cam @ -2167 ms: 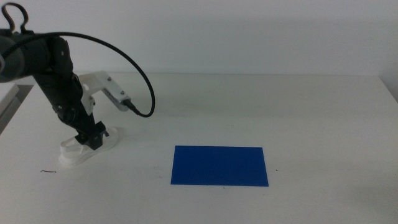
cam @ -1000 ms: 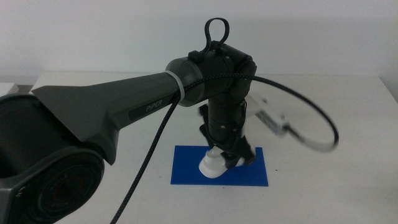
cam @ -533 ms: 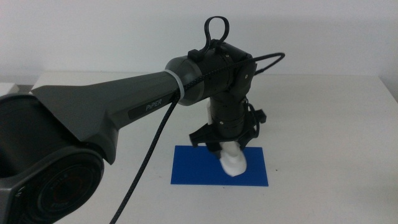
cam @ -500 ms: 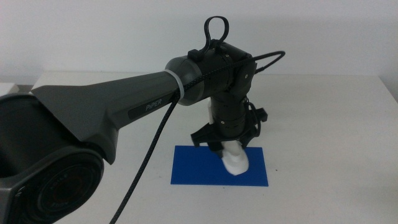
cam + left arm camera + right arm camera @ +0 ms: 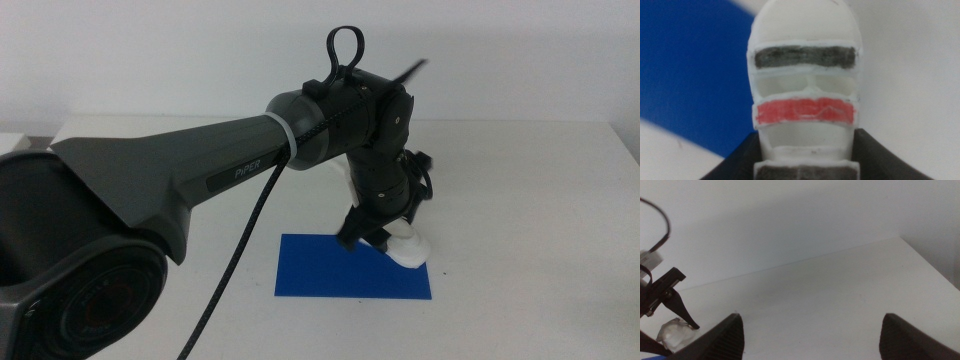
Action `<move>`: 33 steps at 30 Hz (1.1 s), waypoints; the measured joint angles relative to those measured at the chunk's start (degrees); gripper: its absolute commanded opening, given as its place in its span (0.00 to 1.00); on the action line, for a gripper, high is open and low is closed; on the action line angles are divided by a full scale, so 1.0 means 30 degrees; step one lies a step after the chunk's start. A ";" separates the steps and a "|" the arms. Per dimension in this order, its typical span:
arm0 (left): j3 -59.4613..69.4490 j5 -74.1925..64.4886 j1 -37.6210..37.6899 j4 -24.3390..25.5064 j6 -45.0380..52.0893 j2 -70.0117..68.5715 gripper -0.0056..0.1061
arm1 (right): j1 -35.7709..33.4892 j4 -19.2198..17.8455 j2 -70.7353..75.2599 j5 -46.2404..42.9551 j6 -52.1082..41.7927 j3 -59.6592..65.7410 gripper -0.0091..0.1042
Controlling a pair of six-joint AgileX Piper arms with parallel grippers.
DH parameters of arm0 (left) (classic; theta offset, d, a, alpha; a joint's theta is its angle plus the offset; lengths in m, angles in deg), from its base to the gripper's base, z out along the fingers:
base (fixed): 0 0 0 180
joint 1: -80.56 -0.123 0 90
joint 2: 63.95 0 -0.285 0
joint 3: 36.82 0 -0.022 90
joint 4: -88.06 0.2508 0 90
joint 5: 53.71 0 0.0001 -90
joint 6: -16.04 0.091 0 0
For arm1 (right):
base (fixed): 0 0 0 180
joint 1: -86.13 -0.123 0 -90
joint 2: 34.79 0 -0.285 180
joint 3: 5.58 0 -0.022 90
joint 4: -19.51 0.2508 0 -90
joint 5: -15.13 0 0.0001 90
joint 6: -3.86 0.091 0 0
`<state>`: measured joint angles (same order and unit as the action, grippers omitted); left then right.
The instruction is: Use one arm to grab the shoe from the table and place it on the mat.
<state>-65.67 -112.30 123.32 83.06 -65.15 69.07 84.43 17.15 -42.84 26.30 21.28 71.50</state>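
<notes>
Next, my left gripper releases the white strap shoe on the middle of the blue mat (image 5: 353, 259).
My left arm (image 5: 200, 180), dark grey with "PIPER" lettering, reaches from the left over the blue mat (image 5: 330, 270). Its gripper (image 5: 378, 232) is shut on the white strap shoe (image 5: 408, 247) and holds it low at the mat's far right corner. In the left wrist view the shoe (image 5: 805, 80) fills the middle, with black, red and grey straps, between my left gripper's (image 5: 807, 155) jaws. The mat (image 5: 690, 75) lies to one side of it and the white table (image 5: 910, 75) to the other. My right gripper (image 5: 811, 322) is open and empty, out of the middle view.
The white table (image 5: 540, 200) stretches wide around the mat. A black cable (image 5: 245, 250) hangs along the left arm. The right wrist view shows the left gripper (image 5: 667, 297), the shoe (image 5: 675, 332) and the table's far edge (image 5: 840, 250).
The left gripper carried the shoe from the table's left side to the mat. In the last half second it turned and shifted the shoe right, to the mat's far right corner.
</notes>
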 measured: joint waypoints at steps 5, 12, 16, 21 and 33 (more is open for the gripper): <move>0.0000 -0.0960 0.0000 0.0076 -0.8057 0.0000 0.04 | 0.0000 0.0000 0.0000 0.0000 0.0000 0.0000 0.78; 0.0000 -0.2715 0.0000 0.0699 -1.3171 0.0000 0.04 | 0.0000 0.0000 0.0000 0.0000 0.0000 0.0000 0.78; 0.0000 -0.3464 0.0000 0.1209 -1.3314 0.0000 0.04 | 0.0000 0.0000 0.0000 0.0000 0.0000 0.0000 0.78; 0.0040 -0.3381 -0.0166 0.1456 -1.3314 0.0202 0.04 | 0.0000 0.0000 0.0000 0.0000 0.0000 0.0000 0.78; 0.0068 -0.2150 -0.0330 0.1370 -1.3314 0.1149 0.66 | 0.0000 0.0000 0.0000 0.0000 0.0000 0.0000 0.78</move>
<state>-65.47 -118.75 122.32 87.17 -105.09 72.51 84.43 17.15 -42.84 26.30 21.28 71.50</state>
